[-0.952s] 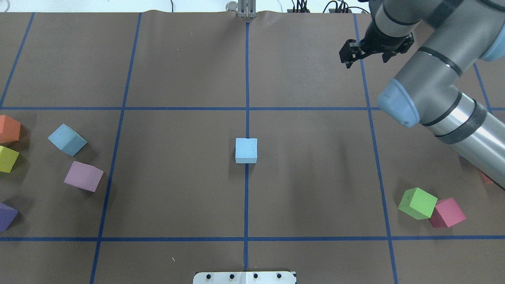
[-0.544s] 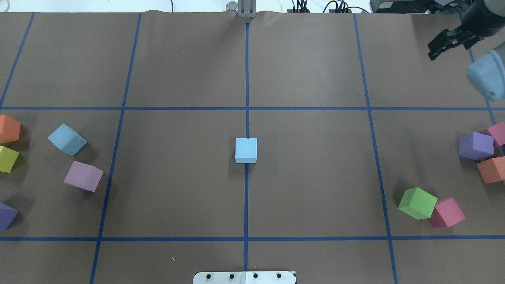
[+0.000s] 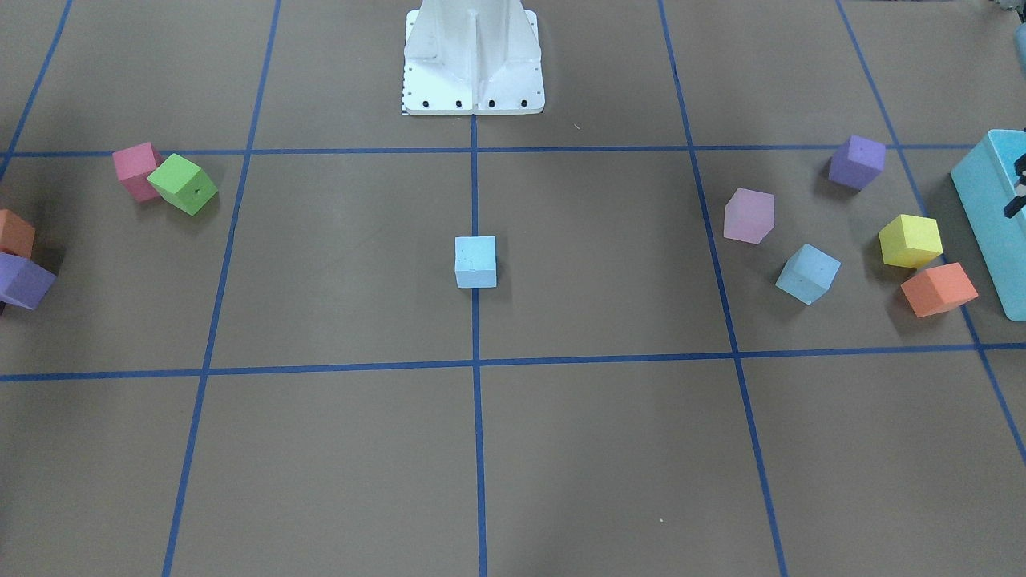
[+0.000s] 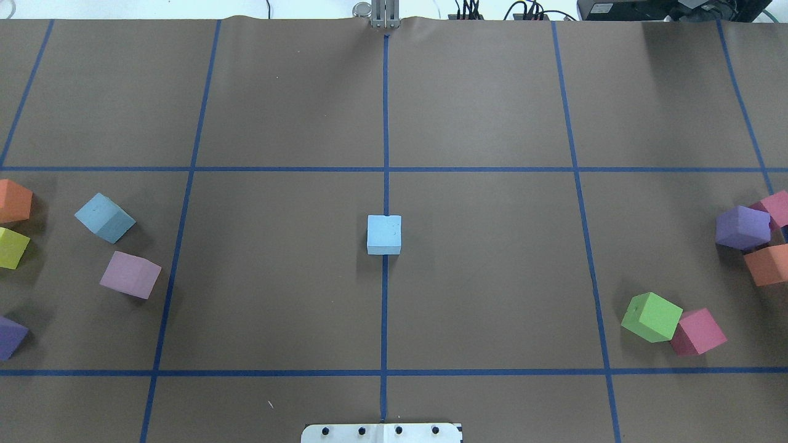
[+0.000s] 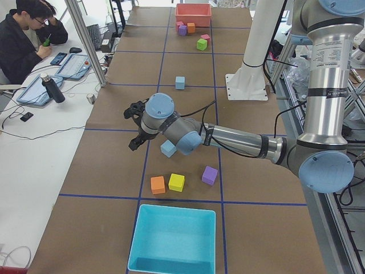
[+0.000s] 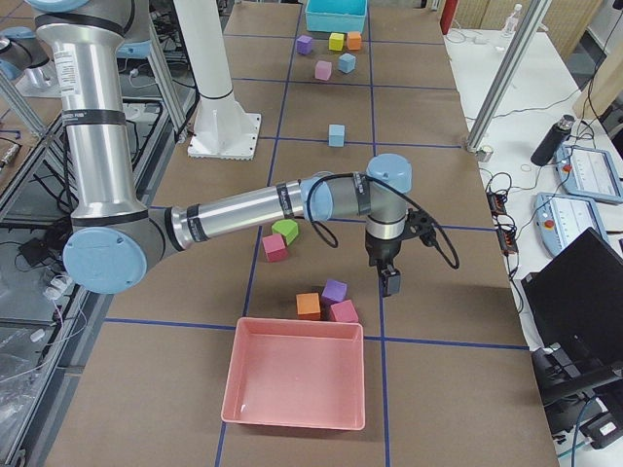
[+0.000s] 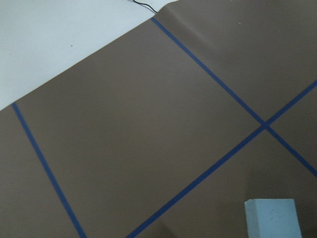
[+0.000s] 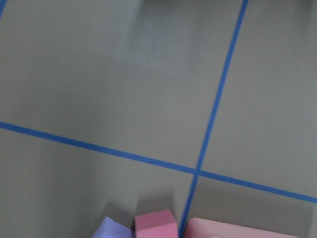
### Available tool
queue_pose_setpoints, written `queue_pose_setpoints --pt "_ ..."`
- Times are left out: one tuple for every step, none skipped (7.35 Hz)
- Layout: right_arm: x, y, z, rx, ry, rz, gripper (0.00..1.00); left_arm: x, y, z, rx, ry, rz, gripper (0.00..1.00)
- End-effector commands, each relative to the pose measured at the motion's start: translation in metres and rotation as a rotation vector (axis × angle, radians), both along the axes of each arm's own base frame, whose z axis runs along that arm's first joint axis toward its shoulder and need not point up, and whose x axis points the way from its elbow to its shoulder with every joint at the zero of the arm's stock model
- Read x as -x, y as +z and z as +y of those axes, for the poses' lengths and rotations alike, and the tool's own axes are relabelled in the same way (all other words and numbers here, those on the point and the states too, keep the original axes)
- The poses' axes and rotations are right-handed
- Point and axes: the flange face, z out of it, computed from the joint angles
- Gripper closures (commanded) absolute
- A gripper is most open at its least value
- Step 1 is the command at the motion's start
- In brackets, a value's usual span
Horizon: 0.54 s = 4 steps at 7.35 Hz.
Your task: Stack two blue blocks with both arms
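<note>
The tilted blue block (image 3: 809,274) (image 7: 273,218) is between the lilac cube and the orange cube. My left gripper needs to go there next and close on it.
One pale blue block (image 4: 384,234) sits on the centre line of the table, also in the front view (image 3: 475,262). The other blue block (image 4: 104,217) lies tilted among the cubes on the robot's left, also in the front view (image 3: 807,273). My left gripper (image 5: 133,128) shows in the left side view and at the edge of the front view, raised beside that second block (image 5: 168,149); it is open. My right gripper (image 6: 387,277) shows only in the right side view, above the cubes at the right end; I cannot tell its state. The left wrist view holds a blue block's corner (image 7: 272,218).
A lilac cube (image 4: 130,275), yellow, orange and purple cubes lie on the left. Green (image 4: 651,317), pink (image 4: 697,332), purple (image 4: 742,227) and orange cubes lie on the right. A turquoise bin (image 5: 171,268) and a pink bin (image 6: 292,421) stand at the table's ends.
The right arm has swung to the right and left the overhead view, uncovering the purple, pink and orange cubes at the right edge. No block has moved.
</note>
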Motion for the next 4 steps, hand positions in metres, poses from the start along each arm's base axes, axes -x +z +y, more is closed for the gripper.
queue_pose_setpoints --pt "-0.043 0.053 0.061 0.075 0.059 0.019 0.0 -0.089 0.004 0.007 0.074 0.115 0.003 0.01" --pt "-0.063 0.058 0.069 0.084 0.095 0.013 0.0 -0.127 0.007 0.009 0.102 0.106 -0.038 0.02" --pt "-0.064 0.059 0.072 0.094 0.11 -0.023 0.0 -0.159 0.009 0.015 0.137 0.114 -0.047 0.02" --pt "-0.066 0.065 0.08 0.105 0.113 -0.028 0.0 -0.166 0.016 0.014 0.141 0.122 -0.05 0.02"
